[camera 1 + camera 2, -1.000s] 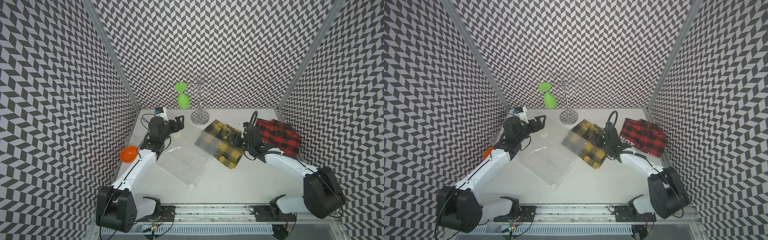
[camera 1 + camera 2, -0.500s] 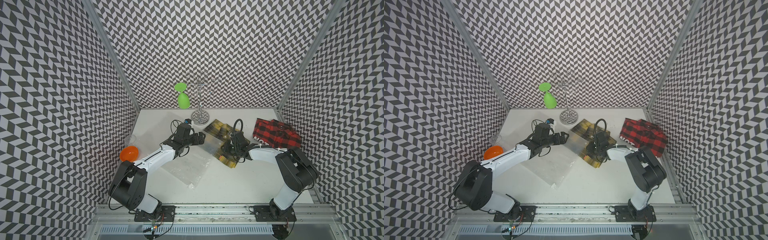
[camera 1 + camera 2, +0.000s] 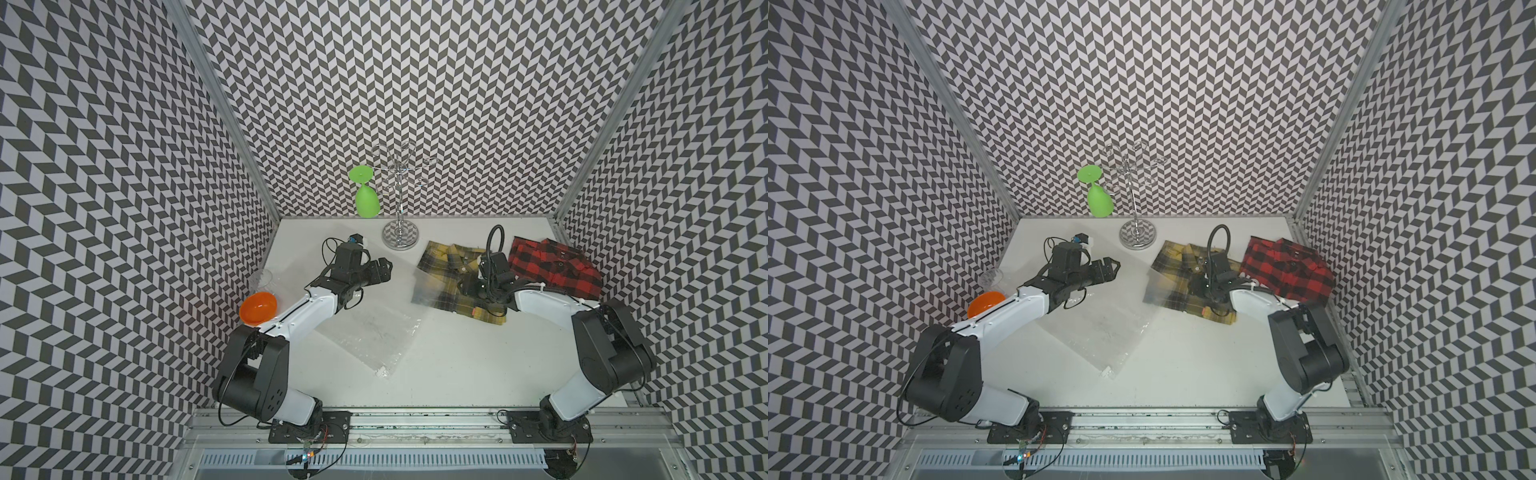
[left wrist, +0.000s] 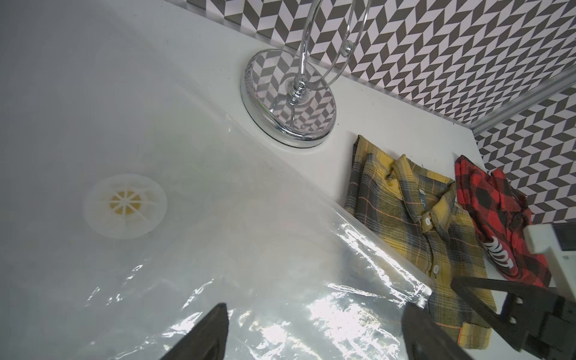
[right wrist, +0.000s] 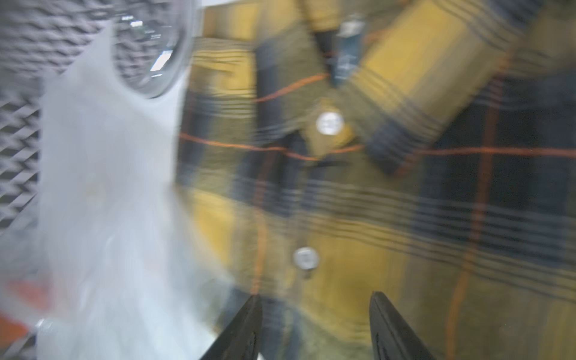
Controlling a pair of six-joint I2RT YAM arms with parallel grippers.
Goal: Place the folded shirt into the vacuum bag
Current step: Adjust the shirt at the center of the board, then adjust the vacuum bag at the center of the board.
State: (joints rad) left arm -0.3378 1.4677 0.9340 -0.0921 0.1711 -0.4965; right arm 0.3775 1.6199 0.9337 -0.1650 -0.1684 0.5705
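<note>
My left gripper will close next on the clear vacuum bag [image 4: 321, 324] at its near-left side edge, across the bag from the yellow plaid folded shirt.
The yellow plaid folded shirt [image 3: 451, 259] [image 3: 1177, 259] [image 4: 405, 212] lies flat at the back of the table. The clear vacuum bag [image 3: 374, 328] [image 3: 1104, 328] [image 4: 249, 249] is spread to its left, and one bag edge laps over the shirt's left side. The bag's round white valve cap [image 4: 124, 205] shows in the left wrist view. My left gripper [image 3: 384, 266] [image 3: 1111, 268] [image 4: 314, 311] hovers open over the bag. My right gripper [image 3: 465, 286] [image 3: 1196, 286] [image 5: 314, 297] is low over the shirt's [image 5: 405, 187] button placket, jaws apart with nothing clamped.
A red plaid shirt [image 3: 552, 266] [image 3: 1287, 266] lies right of the yellow one, by the right wall. A chrome glass stand [image 3: 400, 239] with a green glass [image 3: 366, 201] stands at the back. An orange bowl [image 3: 257, 307] and a clear cup [image 3: 262, 278] sit by the left wall.
My left gripper has swung from the back left out over the bag toward the shirt. My right gripper has come down lower over the shirt's middle.
</note>
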